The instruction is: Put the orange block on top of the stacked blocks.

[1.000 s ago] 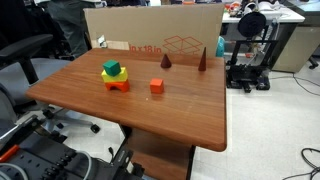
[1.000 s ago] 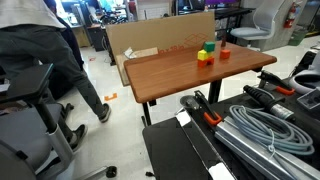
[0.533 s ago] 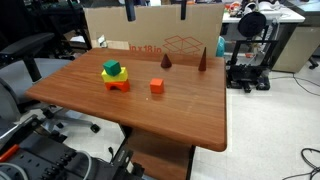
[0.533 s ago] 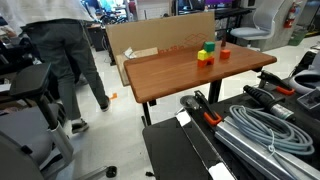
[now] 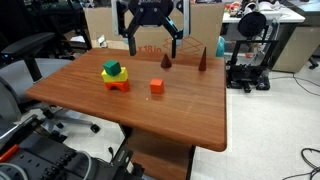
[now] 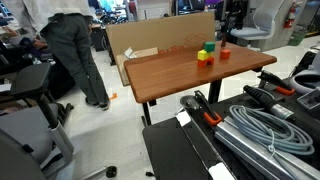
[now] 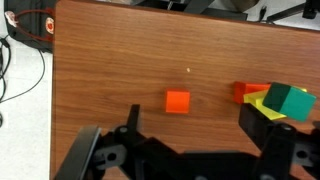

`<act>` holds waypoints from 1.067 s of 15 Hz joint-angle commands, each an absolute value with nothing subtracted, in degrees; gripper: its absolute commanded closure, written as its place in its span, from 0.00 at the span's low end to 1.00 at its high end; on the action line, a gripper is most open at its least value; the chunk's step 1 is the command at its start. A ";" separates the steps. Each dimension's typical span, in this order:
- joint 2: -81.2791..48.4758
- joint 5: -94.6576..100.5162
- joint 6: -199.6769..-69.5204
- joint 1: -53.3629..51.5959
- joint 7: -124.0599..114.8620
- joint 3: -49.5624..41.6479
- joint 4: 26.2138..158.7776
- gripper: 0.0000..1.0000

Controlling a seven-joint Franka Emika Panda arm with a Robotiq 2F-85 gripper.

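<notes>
The fingers of my gripper should close on the orange block, on the side (image 5: 152,87) (image 7: 188,102) facing the stacked blocks and the side opposite.
The orange block (image 5: 157,86) is a small cube lying alone on the wooden table (image 5: 110,108); it also shows in the wrist view (image 7: 178,101) and faintly in an exterior view (image 6: 225,53). The stacked blocks (image 5: 114,77) stand to its side: orange-red arch base, yellow block, green block on top, also in the wrist view (image 7: 276,100) and an exterior view (image 6: 206,54). My gripper (image 5: 150,45) hangs open and empty high above the far half of the table, over the orange block. In the wrist view its fingers (image 7: 198,130) spread wide below the block.
Two dark brown cones (image 5: 166,61) (image 5: 204,59) stand near the table's far edge. A cardboard box (image 5: 105,28) stands behind the table. A person (image 6: 72,50) stands beside chairs to the side. Cables and equipment (image 6: 255,125) lie near one camera.
My gripper has come down into the exterior view above the table, where a second ago it was out of view. The blocks have not moved. The person has walked on.
</notes>
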State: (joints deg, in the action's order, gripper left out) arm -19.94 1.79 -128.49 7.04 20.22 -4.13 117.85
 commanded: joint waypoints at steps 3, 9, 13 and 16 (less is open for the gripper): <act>-27.14 1.57 -128.46 8.24 19.17 -3.48 112.87 0.00; -32.85 3.42 -128.18 7.59 17.61 -3.55 109.65 0.00; -34.27 3.10 -127.37 8.24 18.38 -3.44 108.55 0.33; -33.99 2.90 -128.03 8.65 18.70 -3.37 108.78 0.58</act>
State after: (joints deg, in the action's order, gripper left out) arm -33.63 2.18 -128.42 7.60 18.82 -4.03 110.03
